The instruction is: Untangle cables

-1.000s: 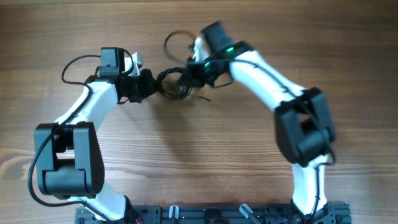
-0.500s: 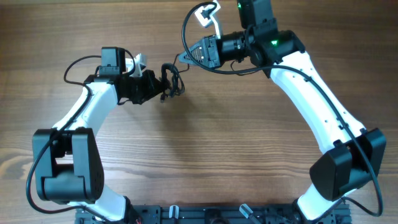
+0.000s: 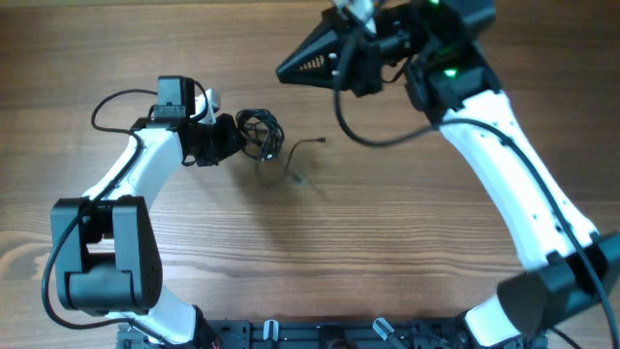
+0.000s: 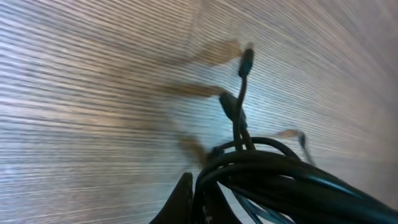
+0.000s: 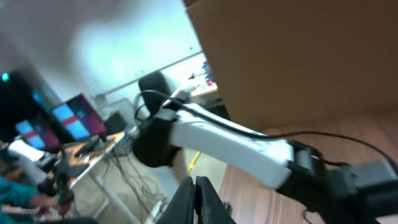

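My left gripper is holding the looped side of the tangle while the thin loose end trails opposite, so I will put the tangle down, open and grab its far side [image 3: 275,136].
The cables [image 3: 262,131] are a small black tangle on the wood table, just right of my left gripper [image 3: 235,139], which is shut on the tangle's left side. One thin loose end [image 3: 308,144] trails right along the table. In the left wrist view the cables [image 4: 280,174] fill the lower right beside my left gripper [image 4: 196,186], and two plug ends [image 4: 246,62] stick up. My right gripper [image 3: 284,71] is raised well above the table, pointing left. Its jaws [image 5: 194,182] are shut with nothing visible between them.
The wood table [image 3: 320,252] spreads around the tangle. A thick black wire [image 3: 373,141] loops from the right arm over the table's upper middle. The left arm's white link [image 5: 224,140] crosses the right wrist view. A black rail [image 3: 320,334] runs along the near edge.
The right gripper has left the tangle, moving up and right and then rising high. The tangle stays in the left gripper, and one loose end now lies to its right.
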Controlling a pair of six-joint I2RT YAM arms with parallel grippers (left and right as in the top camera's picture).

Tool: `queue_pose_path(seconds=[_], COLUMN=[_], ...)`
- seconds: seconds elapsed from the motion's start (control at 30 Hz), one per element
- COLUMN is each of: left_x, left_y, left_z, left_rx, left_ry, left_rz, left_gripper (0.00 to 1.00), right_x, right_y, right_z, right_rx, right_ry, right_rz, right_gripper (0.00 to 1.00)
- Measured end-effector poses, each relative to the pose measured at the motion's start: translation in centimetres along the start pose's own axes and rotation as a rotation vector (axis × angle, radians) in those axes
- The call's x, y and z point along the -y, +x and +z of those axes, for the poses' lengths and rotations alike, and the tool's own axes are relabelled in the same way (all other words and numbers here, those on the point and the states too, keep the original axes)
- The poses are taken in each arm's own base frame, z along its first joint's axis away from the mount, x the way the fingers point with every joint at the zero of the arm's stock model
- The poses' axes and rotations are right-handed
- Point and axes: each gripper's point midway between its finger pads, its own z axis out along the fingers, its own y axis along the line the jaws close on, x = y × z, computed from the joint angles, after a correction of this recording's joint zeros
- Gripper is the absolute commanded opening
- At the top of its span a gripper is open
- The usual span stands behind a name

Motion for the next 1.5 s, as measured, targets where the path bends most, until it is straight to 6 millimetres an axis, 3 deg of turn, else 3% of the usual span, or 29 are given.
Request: queue_pose_path(seconds=[0.1, 0.33, 0.47, 0.57, 0.67, 0.77, 0.83, 0.93, 1.03, 1.07, 1.2, 1.27, 1.5], left_x=[-0.4, -0.5, 1.1, 2.6, 3.6, 4.1, 4.2, 4.3, 4.3, 4.3, 4.3, 4.3, 4.6], left_y=[-0.2, -0.1, 0.8, 1.5, 2.0, 2.2, 2.3, 2.3, 2.3, 2.3, 2.3, 2.3, 2.6], left_z=[0.0, 0.0, 0.0, -0.2, -0.4, -0.5, -0.6, -0.6, -0.6, -0.6, -0.6, -0.6, -0.3], left_rx=[0.01, 0.007, -0.036, -0.061, -0.076, -0.08, -0.083, -0.083, -0.083, -0.083, -0.083, -0.083, -0.091], left_ry=[-0.025, -0.027, 0.073, 0.166, 0.231, 0.263, 0.274, 0.278, 0.279, 0.279, 0.279, 0.279, 0.271], left_rz=[-0.001, 0.049, 0.169, 0.247, 0.299, 0.325, 0.333, 0.339, 0.339, 0.339, 0.339, 0.338, 0.355], left_gripper=[0.04, 0.04, 0.04, 0.04, 0.04, 0.04, 0.04, 0.04, 0.04, 0.04, 0.04, 0.04, 0.04], right_x=[-1.0, 0.0, 1.9, 4.4, 8.2, 12.1, 13.5, 14.6, 15.3, 15.7, 17.5, 18.0, 18.8], right_y=[-0.3, 0.5, 2.2, 4.6, 7.7, 12.1, 14.2, 15.6, 16.5, 17.1, 20.6, 24.0, 28.2], right_z=[0.0, -0.2, -1.6, -2.4, -3.6, -6.7, -9.0, -11.4, -12.5, -12.8, -13.4, -13.6, -13.7], right_rx=[-0.01, -0.009, 0.009, 0.041, 0.038, -0.024, -0.069, -0.104, -0.105, -0.097, -0.024, 0.01, 0.06], right_ry=[-0.01, -0.003, 0.034, 0.143, 0.39, 0.747, 0.933, 1.104, 1.178, 1.197, 1.254, 1.281, 1.303], right_rz=[0.028, 0.122, 0.252, 0.42, 0.527, 0.639, 0.681, 0.69, 0.706, 0.724, 0.865, 1.0, 1.11], right_gripper=[0.04, 0.04, 0.09, 0.14, 0.13, 0.13, 0.14, 0.15, 0.15, 0.2, 0.27, 0.3, 0.33])
